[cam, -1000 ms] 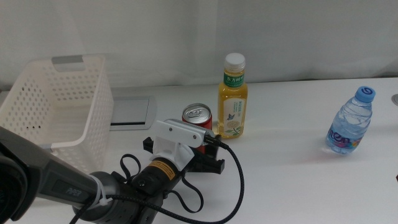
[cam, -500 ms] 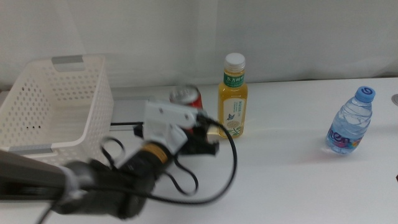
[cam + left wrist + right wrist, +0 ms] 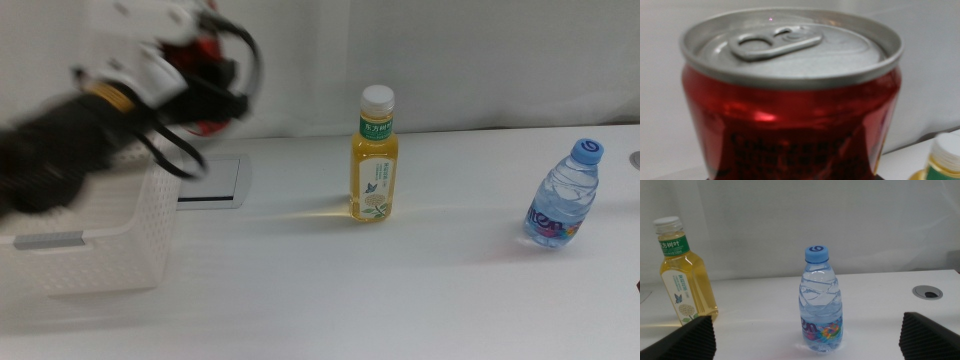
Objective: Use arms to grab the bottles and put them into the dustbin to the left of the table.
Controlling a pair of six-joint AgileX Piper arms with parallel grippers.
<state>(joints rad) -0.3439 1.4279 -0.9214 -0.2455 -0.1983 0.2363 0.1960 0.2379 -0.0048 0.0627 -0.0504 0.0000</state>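
Note:
The robot's left gripper will release the red can inside the white dustbin (image 3: 114, 190), near the side of the dustbin beside the grey inset panel.
My left gripper (image 3: 212, 88) is raised at the upper left of the middle view, blurred by motion, above the far right corner of the white basket (image 3: 90, 250). It is shut on the red can (image 3: 208, 127), which fills the left wrist view (image 3: 790, 115). The yellow-drink bottle (image 3: 373, 160) stands upright mid-table, and its cap (image 3: 946, 159) shows in the left wrist view. The blue-capped water bottle (image 3: 562, 200) stands upright at the right. My right gripper (image 3: 802, 325) is open and faces the water bottle (image 3: 821, 305) from a short distance. It is out of the middle view.
A grey inset panel (image 3: 215, 180) lies in the table just right of the basket. A round cable hole (image 3: 927, 291) sits in the tabletop beyond the water bottle. A white wall backs the table. The yellow-drink bottle (image 3: 685, 275) stands well to the left of the water bottle.
The left arm lifted the red can off the table beside the yellow-drink bottle and swung it up and left, to above the basket's corner. Both bottles stayed put.

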